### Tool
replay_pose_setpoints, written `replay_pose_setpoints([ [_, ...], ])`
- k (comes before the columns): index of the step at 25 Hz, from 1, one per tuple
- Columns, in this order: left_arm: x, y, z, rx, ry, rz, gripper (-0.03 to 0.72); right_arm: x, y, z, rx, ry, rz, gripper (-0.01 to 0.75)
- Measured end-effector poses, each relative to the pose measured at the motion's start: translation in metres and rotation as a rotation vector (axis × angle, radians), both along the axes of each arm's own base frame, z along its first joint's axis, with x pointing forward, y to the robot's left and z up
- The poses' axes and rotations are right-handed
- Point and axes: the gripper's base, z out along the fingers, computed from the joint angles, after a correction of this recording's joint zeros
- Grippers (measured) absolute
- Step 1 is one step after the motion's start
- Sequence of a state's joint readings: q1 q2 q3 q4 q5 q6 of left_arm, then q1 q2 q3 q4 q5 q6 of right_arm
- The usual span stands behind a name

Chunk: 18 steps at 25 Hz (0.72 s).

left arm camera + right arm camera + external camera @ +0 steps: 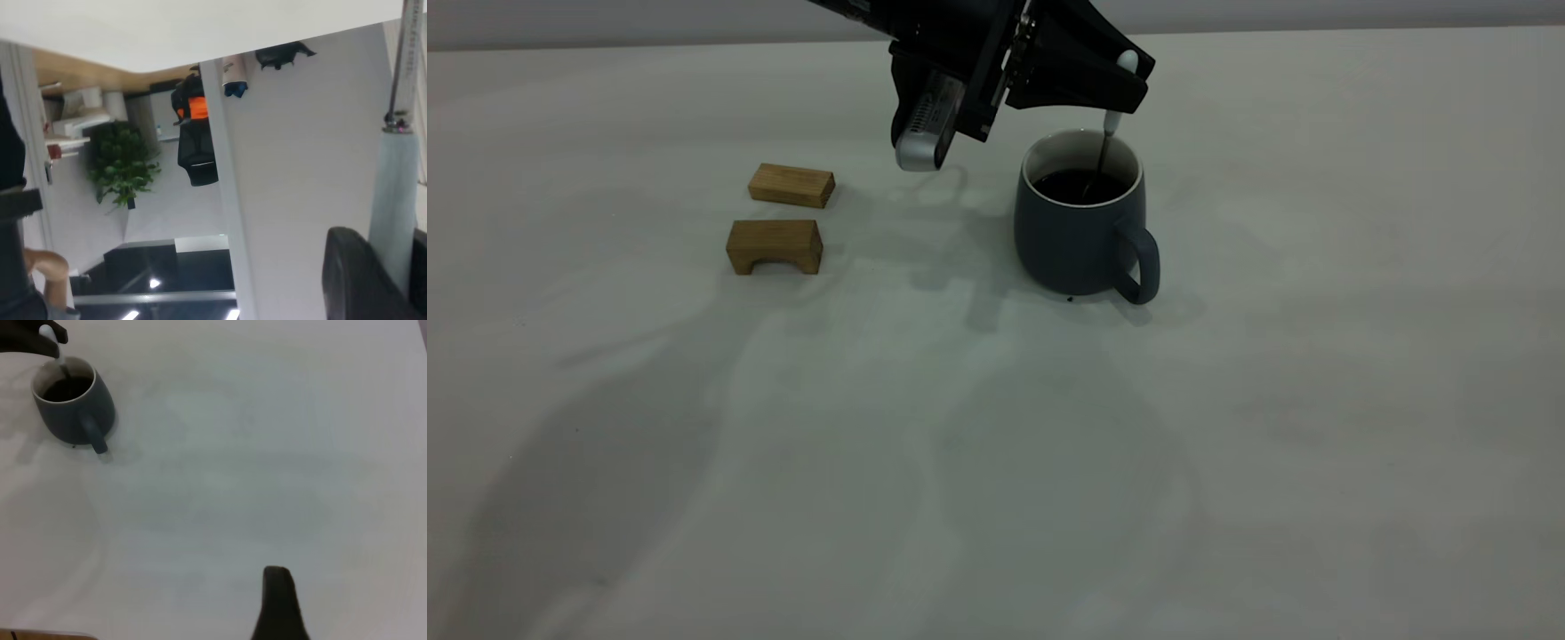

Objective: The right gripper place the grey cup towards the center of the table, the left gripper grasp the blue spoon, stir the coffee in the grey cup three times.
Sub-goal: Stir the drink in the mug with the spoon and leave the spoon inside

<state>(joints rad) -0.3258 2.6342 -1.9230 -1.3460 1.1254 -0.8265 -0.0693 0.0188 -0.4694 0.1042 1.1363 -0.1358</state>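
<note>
Next, my left gripper lets go of the blue spoon. It will then rest against the grey cup's rim (1136, 174), above the cup handle.
The grey cup (1072, 236) stands upright near the table's (1049, 462) middle, its handle toward the front right. Dark coffee (1080, 187) fills it. My left gripper (1125, 84) hangs just above the cup's rim, shut on the pale handle of the metal spoon (1110, 123). The spoon's metal neck runs down into the coffee and its bowl is hidden under the surface. The left wrist view shows the spoon handle (393, 200) pinched between the black fingers (353, 273). The right wrist view shows the cup (67, 410) far off, and my right gripper (279, 587) hovers over bare table, well away from it.
Two tan wooden blocks lie left of the cup, a flat one (791, 185) and an arched one (775, 246). A tiny dark speck (1070, 299) sits by the cup's base. Open table stretches to the front and right.
</note>
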Motion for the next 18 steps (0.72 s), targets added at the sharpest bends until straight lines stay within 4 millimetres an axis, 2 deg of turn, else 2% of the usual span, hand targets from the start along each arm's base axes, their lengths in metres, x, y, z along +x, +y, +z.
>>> replay_pose_setpoints([
  [5, -0.002, 0.002, -0.004, 0.068, 0.081, 0.015, 0.166, 0.000, 0.000, 0.000, 0.000, 0.000, 0.000, 0.592],
  [18, 0.006, 0.015, -0.013, 0.168, 0.025, 0.046, 0.166, 0.000, 0.000, 0.000, 0.000, 0.000, 0.000, 0.592],
])
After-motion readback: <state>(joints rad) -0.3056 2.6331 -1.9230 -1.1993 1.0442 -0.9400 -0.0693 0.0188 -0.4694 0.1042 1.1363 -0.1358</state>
